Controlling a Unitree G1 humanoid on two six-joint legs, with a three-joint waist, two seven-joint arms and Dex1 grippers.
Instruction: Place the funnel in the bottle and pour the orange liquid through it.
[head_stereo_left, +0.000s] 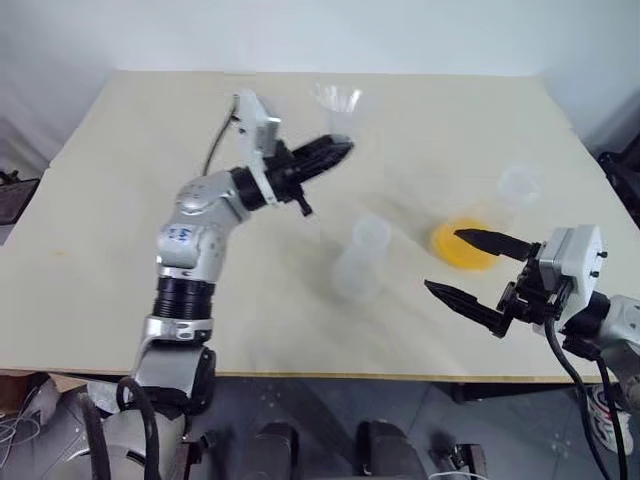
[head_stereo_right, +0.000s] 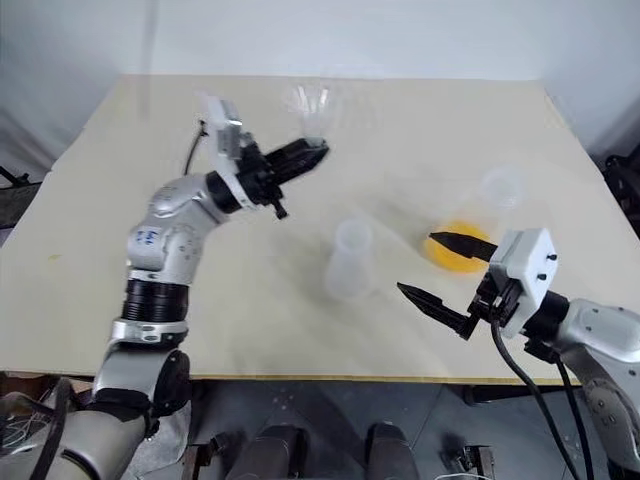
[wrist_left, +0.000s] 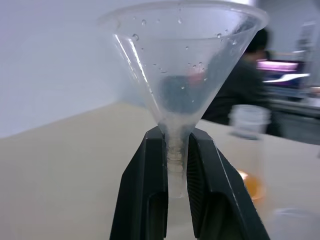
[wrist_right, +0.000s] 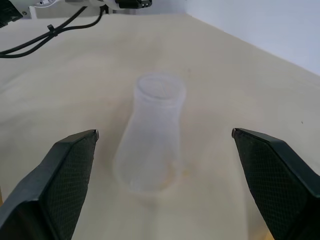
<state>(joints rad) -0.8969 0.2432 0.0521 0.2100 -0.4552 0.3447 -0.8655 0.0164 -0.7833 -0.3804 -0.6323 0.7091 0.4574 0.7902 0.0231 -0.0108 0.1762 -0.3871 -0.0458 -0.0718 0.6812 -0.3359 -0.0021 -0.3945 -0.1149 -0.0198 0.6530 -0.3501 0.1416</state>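
Observation:
My left gripper is going to release the clear funnel, spout down, in the opening of the frosted bottle (head_stereo_left: 373, 228) (wrist_left: 293, 215).
My left gripper (head_stereo_left: 343, 150) is shut on the short spout of the clear funnel (head_stereo_left: 340, 103) and holds it in the air over the far middle of the table, rim up; the wrist view shows droplets inside the funnel (wrist_left: 185, 70). The frosted cone-shaped bottle (head_stereo_left: 362, 258) stands upright at the table's centre, nearer and to the right of the funnel. The orange liquid (head_stereo_left: 462, 247) sits in the base of a clearer flask (head_stereo_left: 519, 186) further right. My right gripper (head_stereo_left: 443, 260) hangs open just in front of that flask, its fingers pointing towards the bottle (wrist_right: 152, 135).
The beige table (head_stereo_left: 130, 210) ends at a front edge close to my right gripper. A black cable (wrist_right: 45, 35) runs along my left arm. A person (wrist_left: 245, 85) sits beyond the table's right side, near a screen.

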